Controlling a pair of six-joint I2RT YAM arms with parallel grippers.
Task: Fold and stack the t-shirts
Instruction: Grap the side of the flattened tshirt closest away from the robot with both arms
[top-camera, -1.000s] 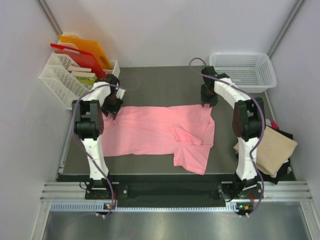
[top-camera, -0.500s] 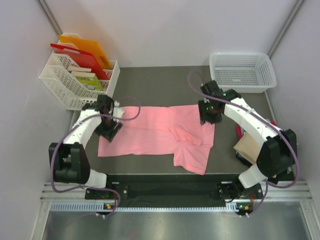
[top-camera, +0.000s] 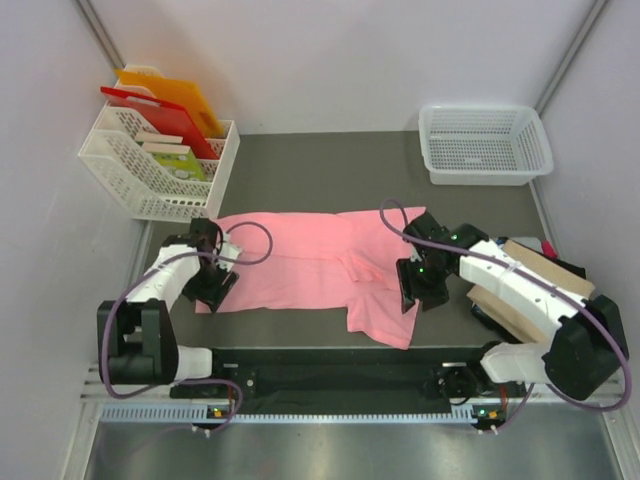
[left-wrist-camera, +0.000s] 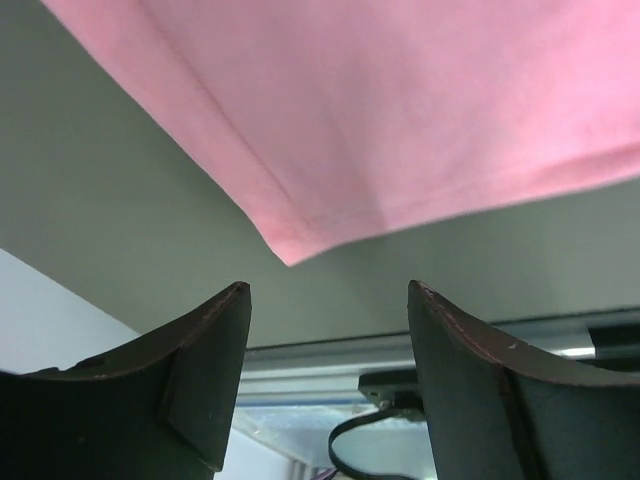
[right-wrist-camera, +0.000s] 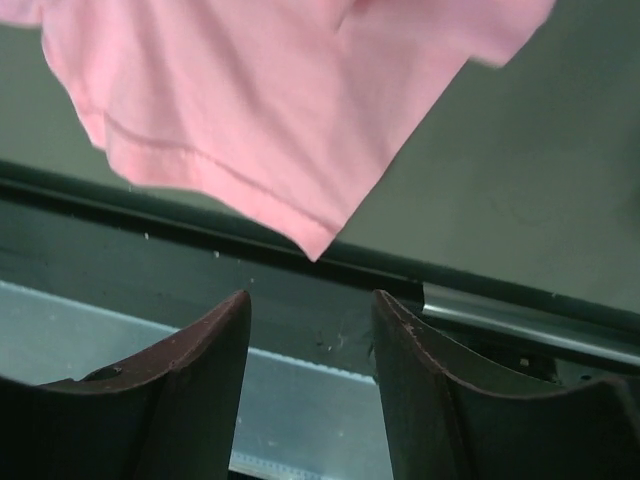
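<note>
My right gripper will grab the pointed corner (top-camera: 407, 347) (right-wrist-camera: 315, 257) of the salmon-pink t-shirt that comes nearest to the metal front rail of the table.
A salmon-pink t-shirt (top-camera: 310, 255) lies spread flat across the dark table, one sleeve folded onto its middle and its lower right part reaching toward the near edge. My left gripper (top-camera: 212, 290) hovers over the shirt's near left corner (left-wrist-camera: 290, 250). Its fingers (left-wrist-camera: 200, 370) stand open with nothing between them. My right gripper (top-camera: 408, 297) is above the shirt's near right part, open and empty, and the pink corner (right-wrist-camera: 315, 245) shows just beyond its fingertips (right-wrist-camera: 215, 340). A tan t-shirt (top-camera: 548, 272) lies at the right edge, partly under the right arm.
A white mesh basket (top-camera: 485, 143) stands at the back right. A white rack (top-camera: 150, 175) with red and orange boards stands at the back left. The table's metal front rail (right-wrist-camera: 520, 320) runs close behind both grippers.
Both arms have swung from the shirt's far corners back to its near side, and both sets of jaws have widened. The pink shirt lies about where it was.
</note>
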